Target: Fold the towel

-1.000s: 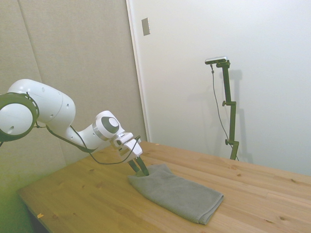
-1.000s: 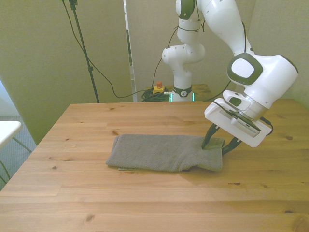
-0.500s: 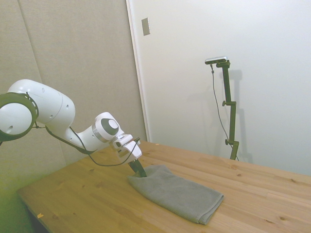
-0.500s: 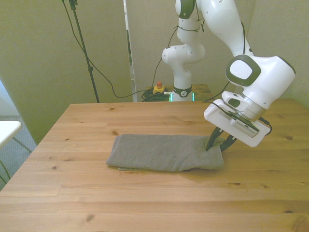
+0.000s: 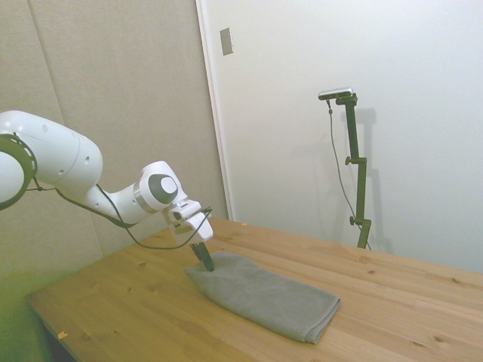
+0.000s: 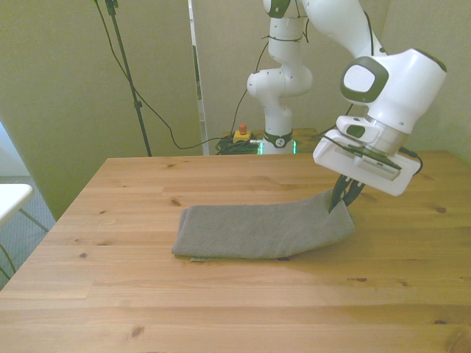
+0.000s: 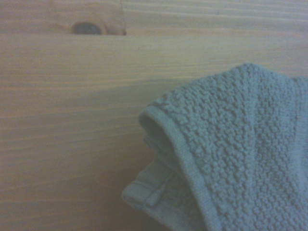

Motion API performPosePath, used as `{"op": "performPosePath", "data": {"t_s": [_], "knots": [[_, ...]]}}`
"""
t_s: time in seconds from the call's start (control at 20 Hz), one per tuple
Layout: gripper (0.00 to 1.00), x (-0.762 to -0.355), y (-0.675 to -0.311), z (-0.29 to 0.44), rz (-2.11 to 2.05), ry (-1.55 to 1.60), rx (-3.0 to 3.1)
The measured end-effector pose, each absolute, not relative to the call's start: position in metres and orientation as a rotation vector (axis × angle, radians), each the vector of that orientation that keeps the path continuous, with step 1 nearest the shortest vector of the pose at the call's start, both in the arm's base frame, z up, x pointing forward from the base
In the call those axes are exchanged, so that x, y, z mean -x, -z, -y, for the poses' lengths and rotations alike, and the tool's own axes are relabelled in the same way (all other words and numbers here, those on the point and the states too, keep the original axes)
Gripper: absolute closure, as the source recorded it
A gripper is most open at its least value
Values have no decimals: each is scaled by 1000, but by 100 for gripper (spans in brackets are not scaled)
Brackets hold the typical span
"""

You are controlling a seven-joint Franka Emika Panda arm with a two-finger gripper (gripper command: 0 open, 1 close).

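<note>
Next, I let go of the lifted towel end just past the back corner of the towel's opposite end (image 6: 168, 193).
The grey towel (image 6: 257, 231) lies as a long folded strip across the middle of the wooden table (image 6: 221, 309). My gripper (image 6: 341, 205) is shut on the towel's end at the front view's right, and that corner is lifted a little off the wood. From the side the towel (image 5: 264, 296) stretches away from the gripper (image 5: 206, 261), which pinches its near-left corner. The wrist view shows the towel's hemmed corner (image 7: 231, 159) raised, with its layers parting above the planks.
A yellow box with a red button (image 6: 241, 135) and coiled cables sit on a wooden surface behind the table beside the robot's base. A dark knot (image 7: 86, 28) marks the wood near the held corner.
The fingers closed on the towel's corner, then the gripper rose and drew back toward the front view's right. The whole towel slid a little that way and its held end lifted.
</note>
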State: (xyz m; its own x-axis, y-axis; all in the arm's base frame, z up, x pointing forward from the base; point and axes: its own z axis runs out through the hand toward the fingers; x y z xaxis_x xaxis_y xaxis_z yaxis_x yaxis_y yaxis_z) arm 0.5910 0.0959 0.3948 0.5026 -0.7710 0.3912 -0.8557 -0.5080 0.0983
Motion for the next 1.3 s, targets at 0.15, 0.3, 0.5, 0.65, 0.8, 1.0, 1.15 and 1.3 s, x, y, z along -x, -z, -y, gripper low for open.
{"op": "performPosePath", "data": {"t_s": [0.15,0.3,0.5,0.65,0.8,1.0,1.15,1.3], "knots": [[100,-580,-418,-84,1398,-444,-2488],[100,-573,-441,-59,1436,-436,-2542],[100,-565,-474,-3,1473,-418,-2618],[100,-561,-485,41,1508,-392,-2643],[100,-558,-488,84,1529,-382,-2629],[100,-551,-499,138,1595,-370,-2648],[100,-546,-504,169,1634,-376,-2640],[100,-539,-505,196,1670,-374,-2619]]}}
